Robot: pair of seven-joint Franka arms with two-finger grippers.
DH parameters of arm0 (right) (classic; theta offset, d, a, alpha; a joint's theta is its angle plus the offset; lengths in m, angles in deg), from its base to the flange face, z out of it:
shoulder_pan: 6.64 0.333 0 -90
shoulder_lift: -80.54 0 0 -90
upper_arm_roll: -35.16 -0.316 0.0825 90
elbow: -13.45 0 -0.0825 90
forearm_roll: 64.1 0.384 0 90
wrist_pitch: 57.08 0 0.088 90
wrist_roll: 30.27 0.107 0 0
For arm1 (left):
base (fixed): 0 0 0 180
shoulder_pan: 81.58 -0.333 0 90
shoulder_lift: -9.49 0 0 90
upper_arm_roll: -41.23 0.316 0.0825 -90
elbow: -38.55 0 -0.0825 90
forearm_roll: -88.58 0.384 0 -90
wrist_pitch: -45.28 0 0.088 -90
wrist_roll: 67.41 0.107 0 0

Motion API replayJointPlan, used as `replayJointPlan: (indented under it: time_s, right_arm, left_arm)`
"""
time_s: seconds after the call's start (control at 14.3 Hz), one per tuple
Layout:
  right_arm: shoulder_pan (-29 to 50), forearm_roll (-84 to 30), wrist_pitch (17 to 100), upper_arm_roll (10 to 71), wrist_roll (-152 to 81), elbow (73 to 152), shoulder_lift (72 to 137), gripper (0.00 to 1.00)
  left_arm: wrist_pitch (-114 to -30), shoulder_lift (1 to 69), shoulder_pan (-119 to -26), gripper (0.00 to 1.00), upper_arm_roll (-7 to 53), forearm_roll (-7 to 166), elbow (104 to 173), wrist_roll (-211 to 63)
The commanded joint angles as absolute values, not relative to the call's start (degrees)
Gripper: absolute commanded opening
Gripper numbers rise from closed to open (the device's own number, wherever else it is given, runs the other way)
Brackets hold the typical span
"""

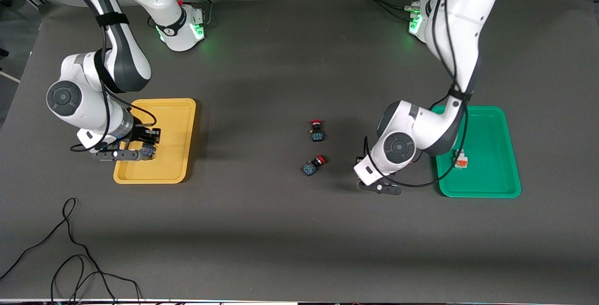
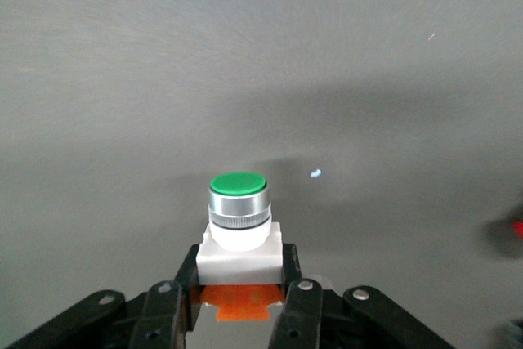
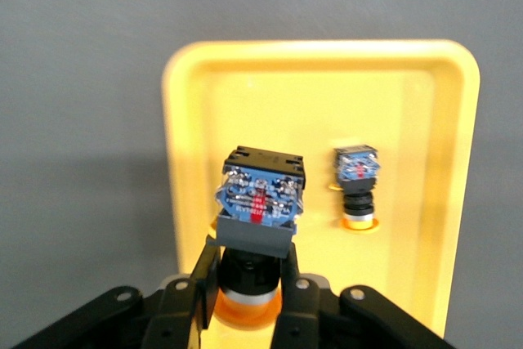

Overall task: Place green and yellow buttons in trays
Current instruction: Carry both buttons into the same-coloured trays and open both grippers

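Observation:
Next, I let go of the green-capped button with my left gripper in the green tray (image 1: 487, 158), next to the white and orange button.
My right gripper (image 1: 148, 151) (image 3: 249, 271) is over the yellow tray (image 1: 180, 122) (image 3: 425, 120), shut on a black button with a blue base and a yellow-orange cap (image 3: 260, 202). A second yellow-capped button (image 3: 357, 185) lies in that tray; the arm hides it in the front view. My left gripper (image 1: 380, 187) (image 2: 239, 263) is over the bare table beside the green tray (image 1: 491, 132), shut on a white-silver button with an orange band and a green cap (image 2: 239, 210). Another white and orange button (image 1: 461, 159) lies in the green tray.
Two black, blue-based buttons with red caps lie mid-table, one (image 1: 317, 130) farther from the front camera than the other (image 1: 312, 165). A loose black cable (image 1: 70, 249) lies on the table near the front camera at the right arm's end.

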State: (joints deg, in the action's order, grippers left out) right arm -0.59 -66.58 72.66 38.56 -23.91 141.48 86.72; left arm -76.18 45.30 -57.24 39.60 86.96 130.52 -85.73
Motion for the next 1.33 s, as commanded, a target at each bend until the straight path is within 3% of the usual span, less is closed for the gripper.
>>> replayJointPlan:
  time_s: [0.0,0.42,0.49,0.56,0.63,0.77,0.91,1.26]
  right_arm:
    - [-0.7,-65.6,83.8,41.2,-28.7,149.5,86.9,0.0]
    - [0.0,-57.8,92.1,40.6,-28.3,149.9,96.2,0.0]
    - [0.5,-57.7,91.9,40.6,-28.1,149.8,96.2,0.17]
    - [0.6,-57.7,91.4,40.5,-27.8,149.5,95.8,0.74]
    - [0.6,-57.7,90.9,40.5,-27.8,149.3,94.9,1.0]
    - [0.5,-57.7,84.1,40.6,-28.3,146.0,92.7,1.0]
    - [0.5,-57.7,71.4,41.0,-28.9,138.3,91.3,1.0]
    - [0.0,-58.5,55.8,41.5,-31.8,124.7,84.9,1.0]
  left_arm:
    - [-63.7,35.1,-58.2,0.22,40.0,84.2,128.7,-89.7]
    - [-50.7,27.4,-70.9,0.19,40.4,83.9,127.4,-81.5]
    - [-50.3,27.3,-74.6,0.18,40.4,84.0,127.6,-77.5]
    - [-50.4,27.4,-77.8,0.18,40.4,84.1,127.8,-74.0]
    - [-50.5,27.8,-80.2,0.17,40.4,85.1,128.0,-70.8]
    - [-51.6,28.1,-84.5,0.17,40.4,88.1,129.5,-65.5]
    - [-55.0,29.2,-87.7,0.17,40.4,89.3,132.0,-61.5]
    - [-79.4,30.7,-91.4,0.17,40.4,95.3,150.8,-59.9]
